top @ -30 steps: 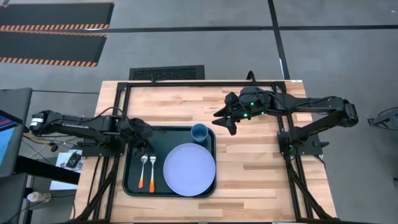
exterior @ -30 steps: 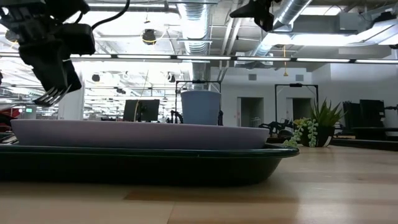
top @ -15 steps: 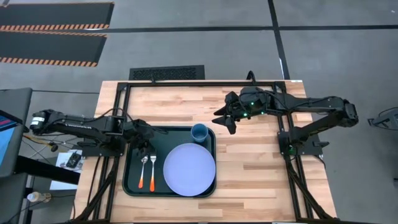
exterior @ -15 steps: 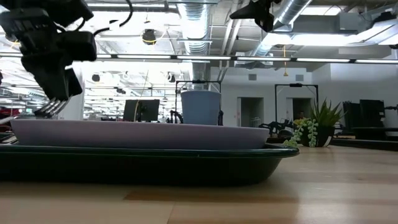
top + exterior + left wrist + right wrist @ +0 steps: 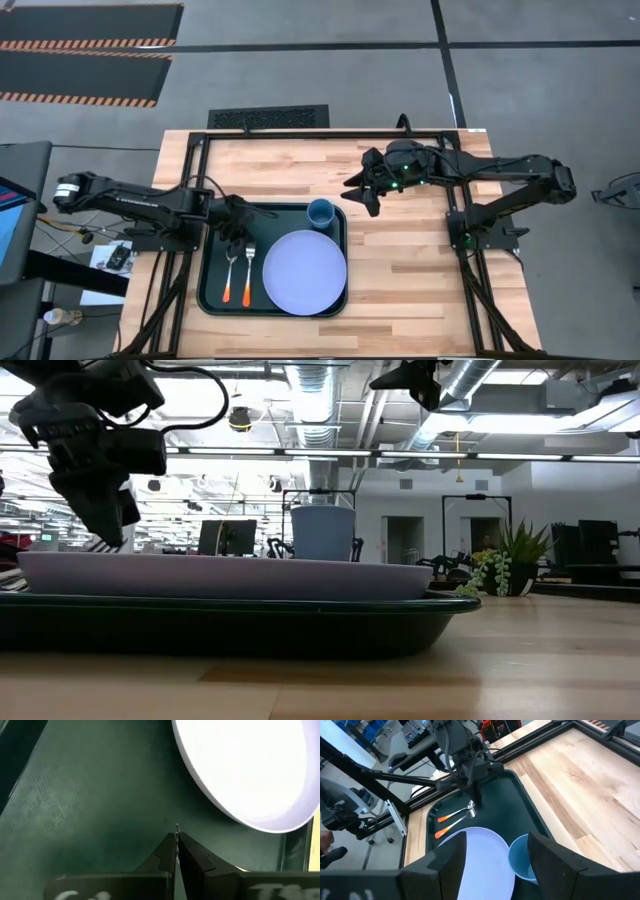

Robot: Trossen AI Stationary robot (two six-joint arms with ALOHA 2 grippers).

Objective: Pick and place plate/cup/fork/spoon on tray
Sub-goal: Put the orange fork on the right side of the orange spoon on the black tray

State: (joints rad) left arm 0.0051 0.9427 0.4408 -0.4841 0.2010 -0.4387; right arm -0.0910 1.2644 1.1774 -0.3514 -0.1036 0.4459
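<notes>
My left gripper is holding the fork, which is still raised above the tray now. It will let go of it on the bottom of the tray between the spoon and the lavender-blue plate (image 5: 253, 271).
The dark tray (image 5: 214, 250) holds the lavender-blue plate (image 5: 305, 272), the blue cup (image 5: 320, 212) at its far right corner, and the spoon (image 5: 229, 275) on its left part. The fork (image 5: 247, 272) lies beside the spoon, orange handle toward the near edge. My left gripper (image 5: 240, 232) is shut at the fork's head end, low over the tray floor (image 5: 75, 795). My right gripper (image 5: 362, 195) is open and empty, high above the table right of the cup. My left gripper comes from above, pointing down, and is shut on the fork's metal head end. A thin metal sliver (image 5: 177, 827) shows between its fingertips. The tines (image 5: 98, 545) show just below the fingers, behind the plate's rim. Whether the handle rests on the tray cannot be told.
The plate (image 5: 220, 575) fills the tray's right half, right beside the fork. Bare wooden tabletop (image 5: 420, 270) lies right of the tray. A black frame (image 5: 330, 134) runs along the table's far edge and sides.
My left gripper has gone down toward the tray floor and a little toward the table's right edge, staying shut. The fork's tines have come down with it, from above the plate's rim to behind it in the low view.
</notes>
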